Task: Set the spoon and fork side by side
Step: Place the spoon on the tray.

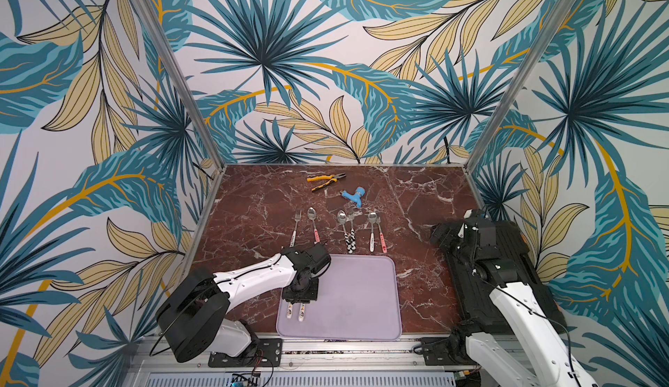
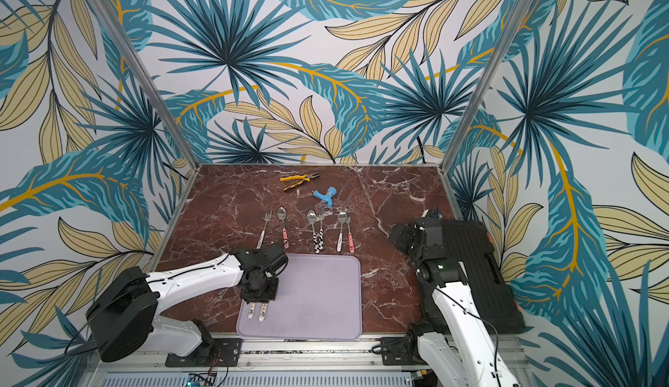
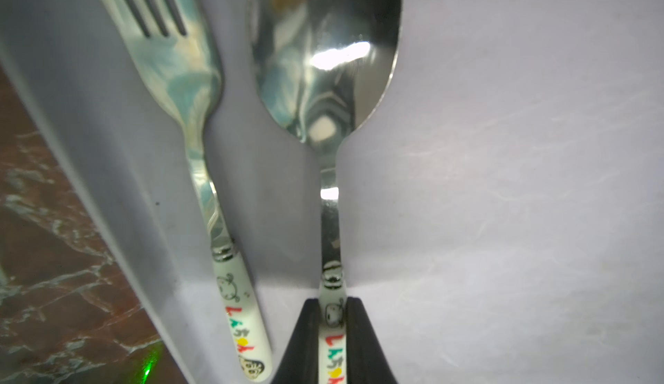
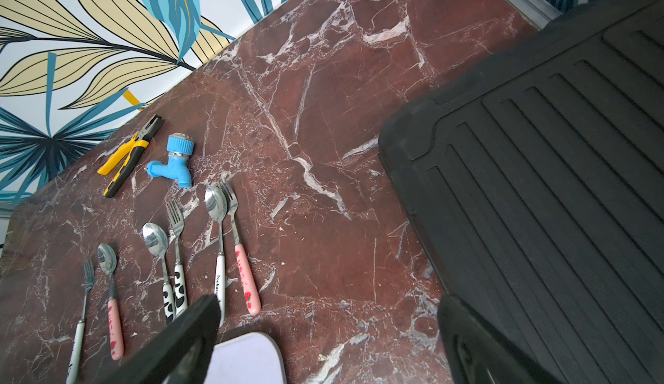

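Note:
My left gripper should release the spoon on the lilac tray [image 1: 298, 296] [image 3: 290, 213], next to the fork's white handle.
On the lilac tray [image 1: 362, 294] [image 2: 325, 294] a fork [image 3: 201, 141] and a spoon [image 3: 323, 59] lie parallel, bowl and tines pointing the same way, with a narrow gap between them. Both have white handles with coloured print. My left gripper [image 3: 332, 332] [image 1: 299, 296] is shut on the spoon's handle, and the fork sits free beside it near the tray's left edge. In both top views only the two handle ends [image 1: 289, 311] [image 2: 261, 314] show below the gripper. My right gripper [image 4: 327, 332] [image 1: 440, 235] hangs open and empty over the marble at the right.
Further back on the marble table [image 1: 253, 200] lie three more cutlery pairs [image 1: 345, 229], yellow pliers [image 1: 325, 180] and a blue plastic tap [image 1: 353, 196]. A black ribbed case [image 1: 506, 258] fills the right side under my right arm.

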Controlling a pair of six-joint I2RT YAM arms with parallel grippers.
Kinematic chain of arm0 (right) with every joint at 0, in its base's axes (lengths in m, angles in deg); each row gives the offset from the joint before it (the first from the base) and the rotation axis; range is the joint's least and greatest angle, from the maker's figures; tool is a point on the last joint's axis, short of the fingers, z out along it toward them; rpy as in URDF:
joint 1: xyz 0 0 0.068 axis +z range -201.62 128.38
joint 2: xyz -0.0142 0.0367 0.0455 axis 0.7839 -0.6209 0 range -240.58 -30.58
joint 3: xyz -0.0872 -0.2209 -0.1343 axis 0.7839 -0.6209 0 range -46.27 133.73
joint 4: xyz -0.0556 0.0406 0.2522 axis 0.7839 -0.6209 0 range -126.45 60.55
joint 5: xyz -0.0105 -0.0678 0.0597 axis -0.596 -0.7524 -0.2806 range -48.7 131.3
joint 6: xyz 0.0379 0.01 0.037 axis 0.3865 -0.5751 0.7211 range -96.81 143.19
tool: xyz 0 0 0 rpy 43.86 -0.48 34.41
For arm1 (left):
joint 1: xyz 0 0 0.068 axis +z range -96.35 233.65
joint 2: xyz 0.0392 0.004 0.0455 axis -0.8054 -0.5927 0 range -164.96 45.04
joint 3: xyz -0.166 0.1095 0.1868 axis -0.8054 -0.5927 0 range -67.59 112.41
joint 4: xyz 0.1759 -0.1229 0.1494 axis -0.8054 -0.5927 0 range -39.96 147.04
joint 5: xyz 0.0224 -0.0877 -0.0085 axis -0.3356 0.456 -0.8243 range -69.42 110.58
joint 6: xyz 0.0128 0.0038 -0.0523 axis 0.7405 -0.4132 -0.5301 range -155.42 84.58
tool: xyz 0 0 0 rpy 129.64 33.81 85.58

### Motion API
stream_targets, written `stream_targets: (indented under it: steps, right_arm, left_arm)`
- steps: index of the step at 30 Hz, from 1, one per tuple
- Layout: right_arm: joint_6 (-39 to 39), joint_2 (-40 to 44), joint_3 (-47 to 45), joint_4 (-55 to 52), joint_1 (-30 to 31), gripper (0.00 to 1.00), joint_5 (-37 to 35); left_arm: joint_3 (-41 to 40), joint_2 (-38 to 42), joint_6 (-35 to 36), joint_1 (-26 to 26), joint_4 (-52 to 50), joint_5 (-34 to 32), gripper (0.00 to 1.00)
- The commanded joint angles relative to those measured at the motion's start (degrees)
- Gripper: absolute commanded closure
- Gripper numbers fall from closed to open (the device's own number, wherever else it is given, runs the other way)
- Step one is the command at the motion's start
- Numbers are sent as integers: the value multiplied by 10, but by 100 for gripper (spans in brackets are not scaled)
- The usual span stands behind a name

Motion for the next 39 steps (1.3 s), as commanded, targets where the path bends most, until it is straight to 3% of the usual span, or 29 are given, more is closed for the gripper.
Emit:
stream_targets:
  steps: [1, 18, 39]
  right_arm:
    - [-7, -3, 2, 0, -1, 1, -9]
    - [-7, -3, 2, 0, -1, 0, -8]
    - [-6, -2, 2, 0, -1, 1, -9]
  left_arm:
    - [-15, 9, 7, 8, 3, -12, 100]
    - [-23, -12, 23, 23, 9, -23, 100]
    - [2, 10, 19, 23, -17, -26, 70]
